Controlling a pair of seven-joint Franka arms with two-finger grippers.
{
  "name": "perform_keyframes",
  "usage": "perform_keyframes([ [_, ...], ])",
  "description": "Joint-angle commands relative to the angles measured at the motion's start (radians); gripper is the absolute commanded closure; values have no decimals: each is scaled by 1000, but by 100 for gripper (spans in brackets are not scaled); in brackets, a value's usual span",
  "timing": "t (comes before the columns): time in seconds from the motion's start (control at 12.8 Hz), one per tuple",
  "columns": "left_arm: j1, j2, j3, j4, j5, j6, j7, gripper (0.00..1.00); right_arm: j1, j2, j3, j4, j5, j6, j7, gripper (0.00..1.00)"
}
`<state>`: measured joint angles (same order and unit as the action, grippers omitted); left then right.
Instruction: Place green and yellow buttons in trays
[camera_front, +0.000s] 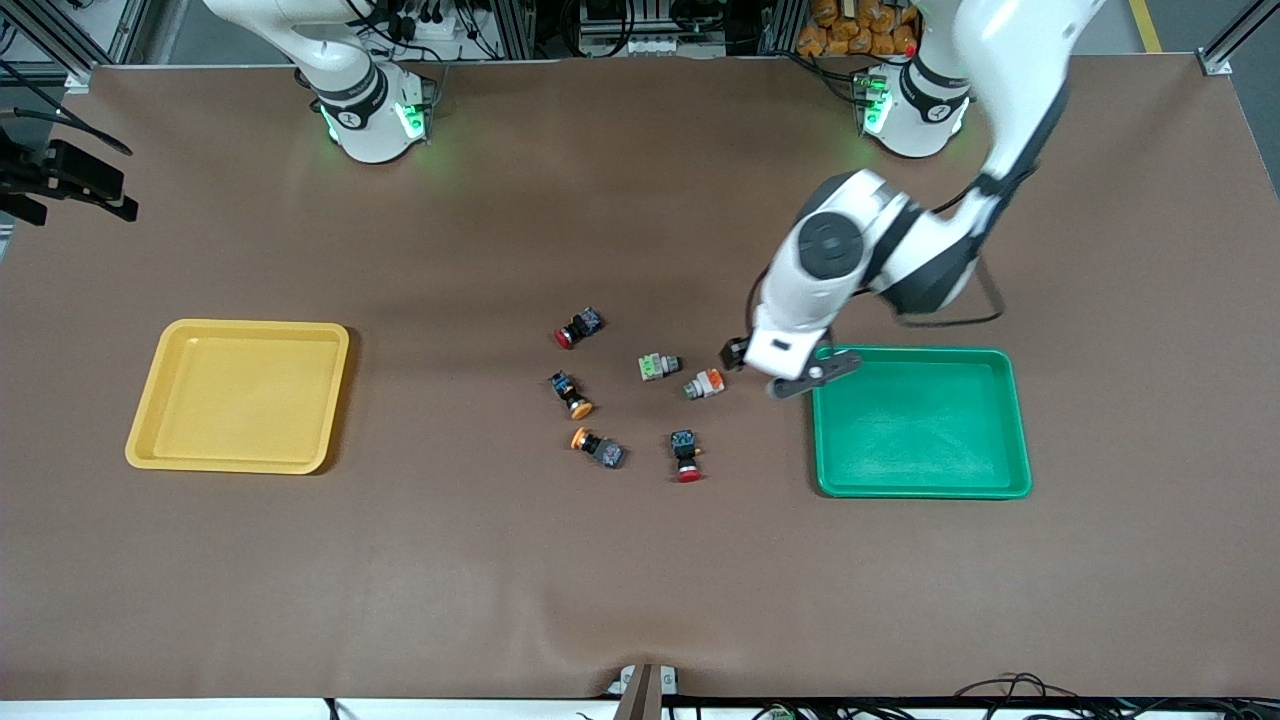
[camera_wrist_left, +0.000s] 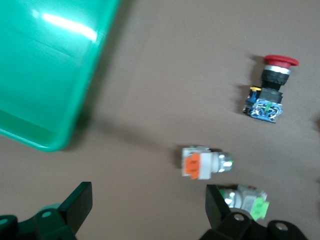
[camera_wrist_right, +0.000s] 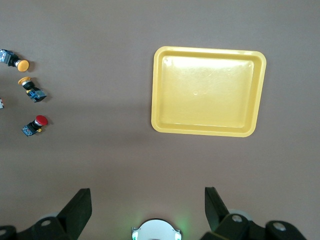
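Observation:
The fingers of my left gripper should next close on both ends of the orange-block button (camera_front: 704, 384) (camera_wrist_left: 205, 163), at the orange block and the silver ring.
Two pale-bodied buttons lie mid-table: one with a green block (camera_front: 659, 367) (camera_wrist_left: 247, 200), one with an orange block (camera_front: 704, 384) (camera_wrist_left: 202, 164). Two black buttons with yellow caps (camera_front: 571, 394) (camera_front: 597, 446) lie nearer the right arm's end and show in the right wrist view (camera_wrist_right: 15, 61) (camera_wrist_right: 31, 89). My left gripper (camera_front: 775, 368) (camera_wrist_left: 148, 200) hangs open and empty between the orange-block button and the green tray (camera_front: 920, 355) (camera_wrist_left: 45, 75). The yellow tray (camera_front: 240, 330) (camera_wrist_right: 207, 92) is empty. My right gripper (camera_wrist_right: 147, 200) waits open, high up near the table's far left corner.
Two black buttons with red caps (camera_front: 578, 328) (camera_front: 686, 455) lie among the others; one shows in the left wrist view (camera_wrist_left: 270, 90), one in the right wrist view (camera_wrist_right: 34, 125). The arm bases (camera_front: 370, 110) (camera_front: 915, 105) stand at the table's farthest edge.

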<state>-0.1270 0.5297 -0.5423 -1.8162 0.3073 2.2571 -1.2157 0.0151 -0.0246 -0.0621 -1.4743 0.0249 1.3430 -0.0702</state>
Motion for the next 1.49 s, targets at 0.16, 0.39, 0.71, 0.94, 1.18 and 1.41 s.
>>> perform_keyframes([
  [0.16, -77, 197, 2, 146, 154, 30, -222, 0, 13, -5, -7, -14, 13, -4, 0, 0],
  [0.39, -117, 239, 34, 146, 162, 97, -252, 0, 14, -3, -7, -20, 13, -30, -5, 0],
  [0.71, -134, 265, 42, 146, 188, 101, -254, 0, 61, 2, -5, -115, 17, -42, -6, 0],
  [0.94, -131, 289, 45, 143, 225, 143, -254, 63, 86, 55, 1, -135, 65, -22, -5, 0],
  [1.18, -111, 274, 45, 143, 234, 147, -251, 100, 92, 95, 2, -135, 96, -4, 7, 0],
  [1.41, -36, 172, 38, 123, 234, 54, -217, 100, 118, 130, 2, -136, 105, 43, 10, 0],
])
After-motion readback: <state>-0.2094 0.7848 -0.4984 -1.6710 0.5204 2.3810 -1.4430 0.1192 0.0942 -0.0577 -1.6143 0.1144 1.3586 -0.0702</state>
